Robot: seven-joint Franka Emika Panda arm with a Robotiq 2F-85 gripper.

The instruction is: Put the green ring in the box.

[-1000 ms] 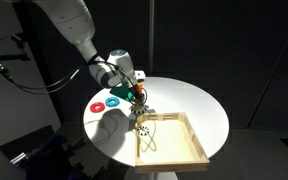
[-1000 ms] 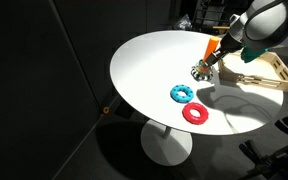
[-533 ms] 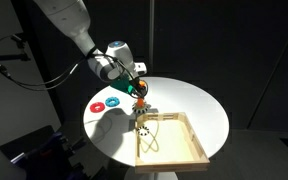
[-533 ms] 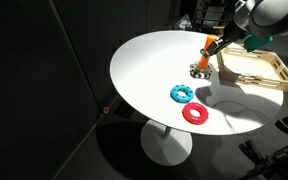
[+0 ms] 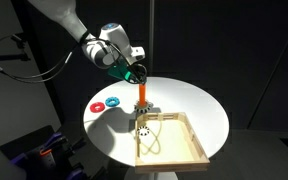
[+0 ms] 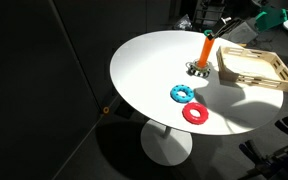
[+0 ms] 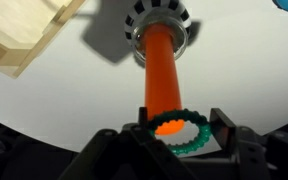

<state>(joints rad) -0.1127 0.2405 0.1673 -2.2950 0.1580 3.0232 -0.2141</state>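
Next, I release the green ring inside the box [image 5: 148,126], near its corner closest to the orange peg.
My gripper [image 7: 177,133] is shut on the green ring [image 7: 176,130], a knobbly ring held flat between the fingers. It hangs just above the top of the upright orange peg [image 7: 162,75], which stands on a round studded base [image 7: 159,20]. In both exterior views the gripper [image 5: 134,72] [image 6: 269,15] holds the ring in the air over the peg [image 5: 142,95] [image 6: 207,48]. The box, a shallow light-wood tray [image 5: 197,140] [image 6: 252,66], lies on the white round table beside the peg; its corner [image 7: 24,30] shows in the wrist view.
A red ring [image 5: 97,105] [image 6: 195,113] and a blue ring [image 5: 111,101] [image 6: 182,93] lie flat on the table [image 5: 199,100], on the peg's side away from the box. The table is small, with dark surroundings beyond its edge.
My gripper has risen from the peg's base, lifting the green ring up along the peg to above its top. The peg now stands free of the green ring.
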